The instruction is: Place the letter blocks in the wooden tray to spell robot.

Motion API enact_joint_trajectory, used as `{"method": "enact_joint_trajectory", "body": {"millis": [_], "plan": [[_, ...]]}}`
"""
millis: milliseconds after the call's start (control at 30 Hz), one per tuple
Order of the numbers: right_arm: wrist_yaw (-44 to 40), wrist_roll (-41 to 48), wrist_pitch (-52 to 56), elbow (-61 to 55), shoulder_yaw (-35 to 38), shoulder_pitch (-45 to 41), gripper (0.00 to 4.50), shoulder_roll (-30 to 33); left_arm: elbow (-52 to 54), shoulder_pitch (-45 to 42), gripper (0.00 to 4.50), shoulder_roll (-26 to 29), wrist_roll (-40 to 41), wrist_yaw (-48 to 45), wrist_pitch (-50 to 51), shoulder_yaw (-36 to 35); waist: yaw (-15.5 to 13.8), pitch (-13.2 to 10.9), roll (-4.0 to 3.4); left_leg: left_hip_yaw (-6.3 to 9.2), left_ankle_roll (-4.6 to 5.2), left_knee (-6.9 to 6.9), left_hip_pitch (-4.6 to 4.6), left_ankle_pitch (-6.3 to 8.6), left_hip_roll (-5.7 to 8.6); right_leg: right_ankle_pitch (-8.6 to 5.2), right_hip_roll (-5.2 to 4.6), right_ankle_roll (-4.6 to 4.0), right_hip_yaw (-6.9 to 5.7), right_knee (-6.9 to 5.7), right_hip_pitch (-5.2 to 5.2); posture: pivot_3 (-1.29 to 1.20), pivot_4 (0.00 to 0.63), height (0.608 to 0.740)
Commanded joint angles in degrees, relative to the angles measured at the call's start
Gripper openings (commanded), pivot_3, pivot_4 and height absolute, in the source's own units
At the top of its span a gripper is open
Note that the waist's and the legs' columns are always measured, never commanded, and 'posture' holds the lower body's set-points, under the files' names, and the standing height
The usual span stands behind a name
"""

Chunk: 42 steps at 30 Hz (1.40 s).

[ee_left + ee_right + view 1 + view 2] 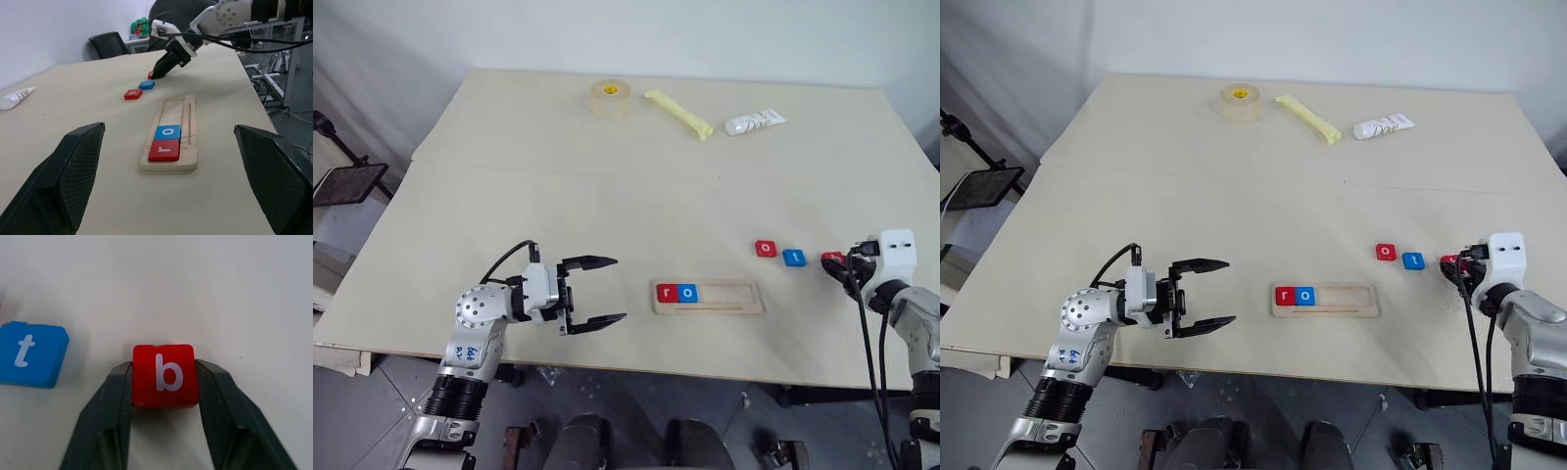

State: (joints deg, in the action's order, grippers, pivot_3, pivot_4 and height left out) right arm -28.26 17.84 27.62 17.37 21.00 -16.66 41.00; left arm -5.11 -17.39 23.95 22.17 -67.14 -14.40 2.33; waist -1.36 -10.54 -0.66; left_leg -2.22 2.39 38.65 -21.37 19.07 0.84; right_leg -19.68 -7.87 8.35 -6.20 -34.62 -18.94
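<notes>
My right gripper covers the side of the red b block that must meet the blue o block. I will let go and take hold again by the letter's top and bottom edges (163, 347).
The wooden tray (734, 297) lies near the table's front edge, with a red r block (666, 292) and a blue o block (687, 292) at its left end. To its right on the table, a red o block (765, 249) and a blue t block (793, 258) sit side by side. Just right of them is a red b block (164, 377), resting on the table with my right gripper (164, 368) shut on it, fingers against both its sides. My left gripper (620, 289) is open and empty, left of the tray and pointing toward it.
A tape roll (610, 98), a yellow stick (677, 114) and a white tube (754, 122) lie along the table's far edge. A black chair (347, 181) stands off the table's right side. Cables hang from the right wrist (862, 323).
</notes>
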Motion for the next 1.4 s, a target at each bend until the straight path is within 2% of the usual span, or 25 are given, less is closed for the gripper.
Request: {"method": "enact_joint_trajectory", "body": {"millis": [33,233,400,567,933,1100,1200,1233,1400], "plan": [[2.8,0.9,1.6,-6.4,3.2,3.1,1.46,-0.8,0.7,-0.4,4.5,0.4,0.8,-0.6,-0.6,-0.2,0.0,0.0,0.0,0.01,0.0,-0.01,-0.01,0.0,0.0,0.0,0.0,0.0,0.0,0.01,0.0,0.0,0.15,0.74],[10.2,4.5,8.8,-26.5,8.8,12.6,1.46,-6.9,-1.5,-0.9,4.5,0.5,1.2,-2.7,-0.9,-0.2,0.0,0.0,-0.01,0.0,0.0,-0.04,-0.02,0.0,0.0,0.0,0.0,0.0,0.02,0.01,-0.03,0.0,0.15,0.74],[14.5,6.4,13.5,-40.4,9.2,20.5,1.46,-13.6,-2.8,-1.3,4.5,0.4,1.3,-3.7,-1.1,-0.3,0.0,0.0,-0.02,-0.01,-0.03,-0.11,-0.02,0.0,-0.03,0.0,0.04,0.0,0.08,0.0,-0.11,0.0,0.15,0.74],[15.7,6.5,13.9,-43.0,7.5,23.0,1.46,-17.1,-4.6,-2.8,4.5,-0.4,1.0,-4.0,-1.5,-0.1,0.1,0.0,-0.03,-0.07,-0.03,-0.12,-0.03,0.0,-0.01,0.0,0.05,0.0,0.15,-0.03,-0.19,0.0,0.15,0.74],[14.8,7.0,13.4,-42.5,4.5,21.3,1.46,-17.8,-4.0,-2.5,4.5,-1.0,0.9,-3.7,-1.6,-0.1,0.2,0.0,-0.03,-0.23,-0.04,-0.22,-0.09,-0.01,-0.01,0.0,0.04,0.0,0.24,-0.3,-0.52,0.0,0.15,0.74],[13.7,7.3,13.0,-43.6,4.1,22.1,3.24,-17.3,-2.8,-1.4,4.5,-1.0,1.0,-2.9,-1.6,-0.4,0.1,0.0,-0.02,-0.23,-0.04,-0.24,-0.1,-0.01,0.0,0.0,0.02,0.0,0.24,-0.3,-0.53,0.0,0.15,0.74],[10.0,7.8,13.5,-44.8,4.4,23.1,4.27,-13.8,-2.3,-0.8,4.5,-0.9,1.1,-2.8,-1.4,-0.5,0.1,0.0,-0.03,-0.23,-0.04,-0.24,-0.1,-0.01,0.01,0.0,0.01,0.0,0.24,-0.29,-0.53,0.0,0.15,0.74],[8.1,7.8,13.5,-45.1,4.3,23.7,4.46,-12.2,-2.0,-0.6,4.5,-0.8,1.2,-2.7,-1.4,-0.5,0.1,0.0,-0.03,-0.24,-0.04,-0.24,-0.11,-0.01,0.02,0.0,0.0,0.0,0.24,-0.29,-0.53,0.0,0.15,0.74],[-3.4,6.6,11.2,-41.6,3.8,25.8,4.46,-0.3,-1.4,0.4,4.5,-0.7,1.3,-2.5,-1.2,-0.4,0.1,0.0,-0.02,-0.27,-0.03,-0.27,-0.11,-0.01,0.01,0.0,0.01,0.0,0.24,-0.2,-0.5,0.0,0.15,0.74]]}}
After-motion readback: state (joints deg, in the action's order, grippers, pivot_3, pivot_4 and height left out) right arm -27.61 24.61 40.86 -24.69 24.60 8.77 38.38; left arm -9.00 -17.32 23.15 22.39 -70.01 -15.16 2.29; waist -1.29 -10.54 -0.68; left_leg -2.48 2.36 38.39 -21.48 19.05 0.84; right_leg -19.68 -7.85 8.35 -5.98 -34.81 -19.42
